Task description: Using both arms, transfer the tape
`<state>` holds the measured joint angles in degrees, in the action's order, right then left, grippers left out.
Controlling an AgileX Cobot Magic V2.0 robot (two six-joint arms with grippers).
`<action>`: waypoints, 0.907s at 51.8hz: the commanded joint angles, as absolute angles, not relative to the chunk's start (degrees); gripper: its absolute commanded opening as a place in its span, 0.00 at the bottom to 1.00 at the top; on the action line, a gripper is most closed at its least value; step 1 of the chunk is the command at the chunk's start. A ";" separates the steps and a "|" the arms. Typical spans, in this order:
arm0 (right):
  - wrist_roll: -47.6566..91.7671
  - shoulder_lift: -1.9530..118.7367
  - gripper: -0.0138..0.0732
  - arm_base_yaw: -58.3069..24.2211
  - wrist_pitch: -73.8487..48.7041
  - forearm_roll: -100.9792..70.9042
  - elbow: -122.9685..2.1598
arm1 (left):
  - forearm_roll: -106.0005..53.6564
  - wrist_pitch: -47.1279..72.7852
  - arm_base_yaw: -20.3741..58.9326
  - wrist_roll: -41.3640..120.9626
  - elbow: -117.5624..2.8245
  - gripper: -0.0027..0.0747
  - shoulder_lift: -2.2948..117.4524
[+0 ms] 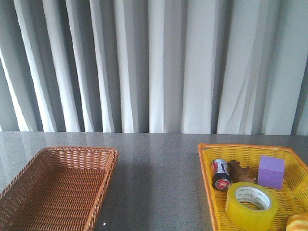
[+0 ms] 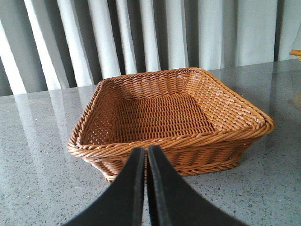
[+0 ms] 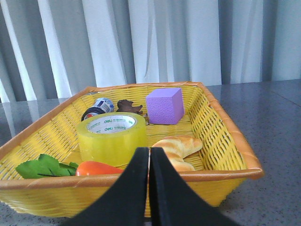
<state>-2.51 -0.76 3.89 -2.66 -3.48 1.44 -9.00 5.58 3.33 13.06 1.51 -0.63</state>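
The robot's right gripper needs to next reach into the yellow basket and close on the tape's rim (image 1: 270, 196) (image 3: 140, 120), on the tape's side toward the purple cube and the croissant.
The tape (image 1: 251, 205), a wide glossy yellow roll with a white printed core, lies flat in the yellow basket (image 1: 207, 163) at the front right; it also shows in the right wrist view (image 3: 113, 138). My right gripper (image 3: 149, 150) is shut and empty, just outside the near rim of the yellow basket (image 3: 225, 172), with the tape a little beyond it. My left gripper (image 2: 146, 151) is shut and empty, in front of the near wall of the empty brown wicker basket (image 2: 207, 139). Neither arm shows in the front view.
The yellow basket also holds a purple cube (image 1: 271, 172), a small red-and-black can (image 1: 220, 174), a brown figure (image 1: 239, 171), a croissant (image 3: 178, 147), an orange carrot with green leaves (image 3: 96, 168). The brown wicker basket (image 1: 29, 173) stands front left on the grey speckled table (image 1: 159, 183). Curtains hang behind.
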 commanded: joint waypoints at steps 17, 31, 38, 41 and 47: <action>-3.50 -1.36 0.15 4.20 2.02 -6.45 1.89 | -9.64 1.21 3.26 12.98 0.19 0.03 -1.07; -3.53 -1.36 0.15 4.20 1.96 -19.43 1.89 | -9.64 1.21 3.26 12.98 0.19 0.03 -1.07; -3.22 -1.36 0.15 4.20 1.96 -23.82 1.89 | -9.64 1.21 3.26 12.98 0.19 0.03 -1.07; -2.80 -1.36 0.15 4.20 1.96 -24.35 1.89 | -9.64 1.21 3.26 12.98 0.19 0.03 -1.07; -2.74 -1.36 0.15 4.20 1.96 -24.42 1.89 | -9.64 1.21 3.26 12.98 0.19 0.03 -1.07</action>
